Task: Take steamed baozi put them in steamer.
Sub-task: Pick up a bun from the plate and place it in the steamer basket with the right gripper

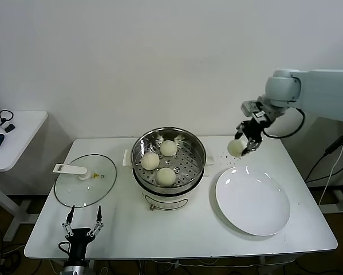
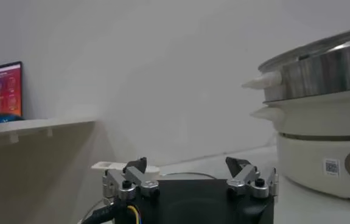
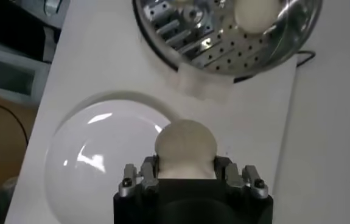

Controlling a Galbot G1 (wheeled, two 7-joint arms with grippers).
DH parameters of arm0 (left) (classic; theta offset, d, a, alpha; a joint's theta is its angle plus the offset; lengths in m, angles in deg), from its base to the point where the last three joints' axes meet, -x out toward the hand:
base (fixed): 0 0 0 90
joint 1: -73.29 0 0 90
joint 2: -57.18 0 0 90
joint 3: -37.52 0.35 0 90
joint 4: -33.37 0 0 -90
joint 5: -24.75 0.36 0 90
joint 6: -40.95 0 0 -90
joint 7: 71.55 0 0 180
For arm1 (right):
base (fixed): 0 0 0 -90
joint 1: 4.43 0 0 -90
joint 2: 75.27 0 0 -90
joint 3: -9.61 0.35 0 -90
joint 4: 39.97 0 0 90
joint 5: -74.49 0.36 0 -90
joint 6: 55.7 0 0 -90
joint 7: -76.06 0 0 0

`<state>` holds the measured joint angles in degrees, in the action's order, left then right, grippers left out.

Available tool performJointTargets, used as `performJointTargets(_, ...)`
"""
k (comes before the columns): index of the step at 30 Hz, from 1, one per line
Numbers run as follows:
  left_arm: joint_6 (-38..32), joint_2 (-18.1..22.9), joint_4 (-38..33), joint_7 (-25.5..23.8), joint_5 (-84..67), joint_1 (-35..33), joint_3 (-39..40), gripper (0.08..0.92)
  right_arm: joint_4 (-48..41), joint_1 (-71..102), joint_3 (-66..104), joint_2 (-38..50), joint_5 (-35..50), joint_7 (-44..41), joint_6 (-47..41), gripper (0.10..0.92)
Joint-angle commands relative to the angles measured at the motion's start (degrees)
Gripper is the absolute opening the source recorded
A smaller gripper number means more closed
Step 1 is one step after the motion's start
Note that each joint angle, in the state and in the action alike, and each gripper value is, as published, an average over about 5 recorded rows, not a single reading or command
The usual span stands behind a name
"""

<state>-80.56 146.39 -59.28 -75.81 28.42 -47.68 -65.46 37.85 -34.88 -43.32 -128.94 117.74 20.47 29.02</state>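
Note:
The robot's right gripper should release the baozi on the bare patch of the steamer's tray [image 1: 188, 161] [image 3: 211, 44] toward the white plate.
The steel steamer [image 1: 138, 153] stands at the table's middle with three cream-white baozi on its perforated tray: one [image 1: 150, 161], one [image 1: 169, 148] and one [image 1: 166, 176]. My right gripper [image 1: 244, 143] is shut on a fourth baozi [image 1: 235, 148] and holds it in the air above the table, right of the steamer and above the far edge of the white plate [image 1: 253, 200]. The right wrist view shows that baozi [image 3: 185, 148] between the fingers, with the plate [image 3: 95, 164] and the steamer [image 3: 181, 36] below. My left gripper [image 1: 84, 224] is open, parked at the table's front left.
The round glass lid [image 1: 85, 179] with a white handle lies flat left of the steamer. The left wrist view shows the steamer's side [image 2: 324, 122] to one side. A small white side table [image 1: 11, 137] stands at the far left.

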Motion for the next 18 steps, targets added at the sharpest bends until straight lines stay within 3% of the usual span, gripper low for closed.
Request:
performJointTargets(1,0.0,0.0,0.1,0.0,0.0,0.1,-0.1,0.823,-2.9,1.2,5.8,-10.3,6.2,0.2,-2.5,0.594)
performJointTargets(18,0.1,0.2,0.4,0.0,-0.1,0.3,-0.4,0.823,-5.9,10.8,10.3,-14.8,4.5,3.0,-5.3,0.594)
